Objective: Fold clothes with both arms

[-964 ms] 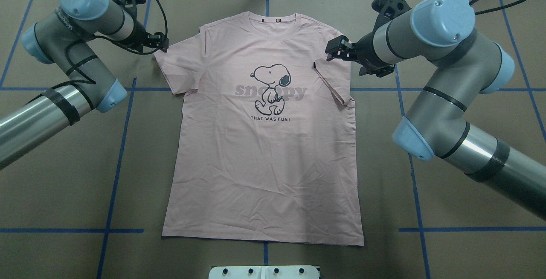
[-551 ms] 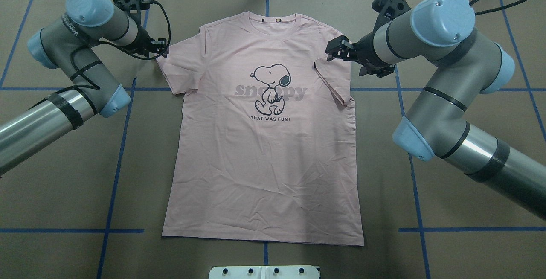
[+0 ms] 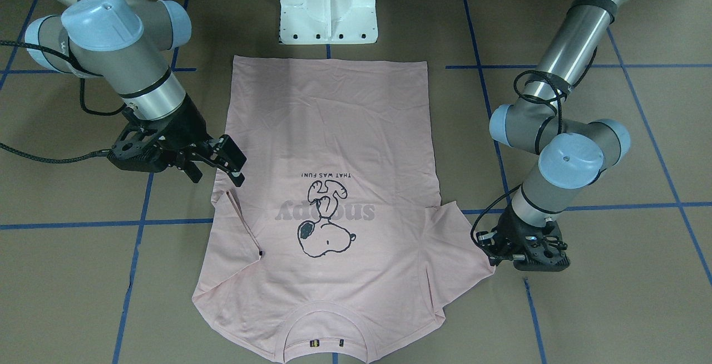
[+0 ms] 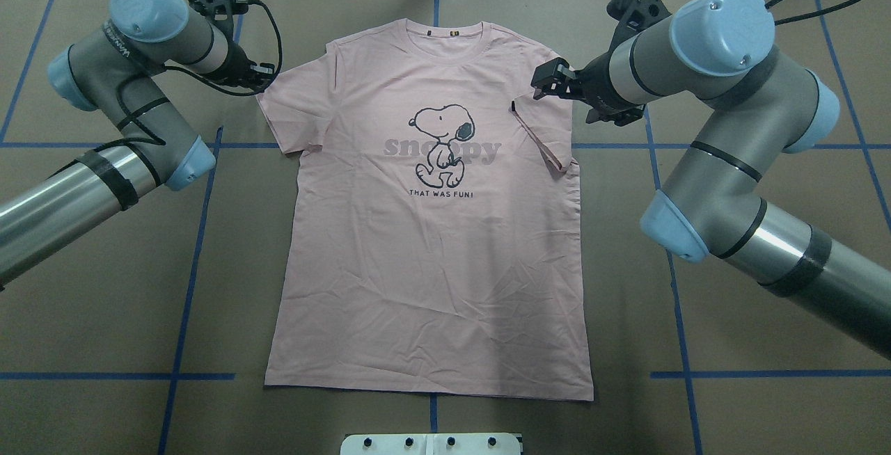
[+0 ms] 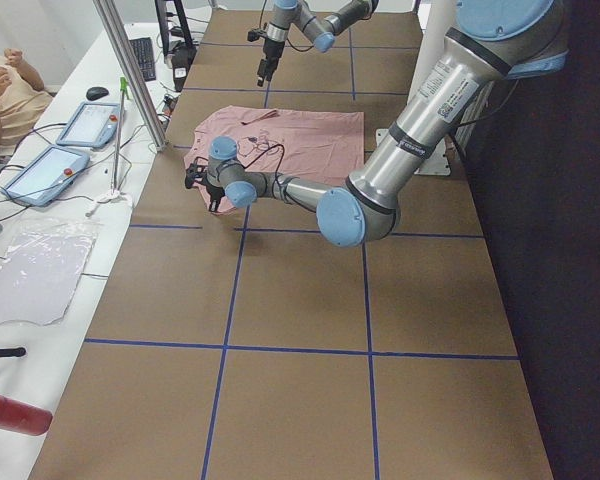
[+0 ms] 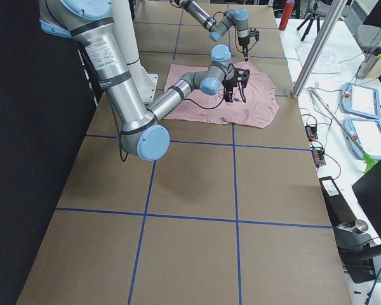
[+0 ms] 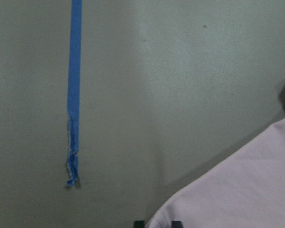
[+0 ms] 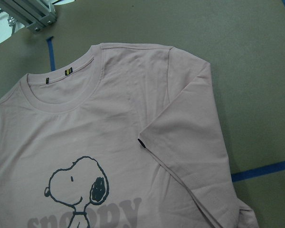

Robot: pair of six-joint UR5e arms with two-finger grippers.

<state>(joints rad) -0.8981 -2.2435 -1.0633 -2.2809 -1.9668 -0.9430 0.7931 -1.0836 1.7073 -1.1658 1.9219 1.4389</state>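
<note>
My left gripper is going to let go of the sleeve's hem on the T-shirt's chest (image 3: 408, 284) between the dog print and the sleeve's crease.
The pale pink T-shirt (image 4: 431, 246) lies flat and face up on the brown table, neck at the far side. Its right-hand sleeve (image 4: 546, 131) is folded in over the chest, with the dark tag (image 8: 141, 143) showing. My left gripper (image 4: 263, 79) sits low at the outer edge of the other sleeve (image 4: 292, 104). In the left wrist view its two tips stand close together at the bottom edge with the sleeve's hem (image 7: 228, 190) between them. My right gripper (image 3: 225, 161) hangs open above the folded sleeve, touching nothing.
The white pedestal base (image 3: 328, 8) stands at the shirt's hem side. Blue tape lines (image 4: 188, 260) cross the table. In the exterior left view a metal post (image 5: 130, 70), tablets (image 5: 85, 125) and a person (image 5: 0, 85) are beyond the left edge.
My left gripper has shifted a little to the right and down onto the sleeve's outer edge, and its fingers have drawn together. The right arm and the shirt's body have not moved.
</note>
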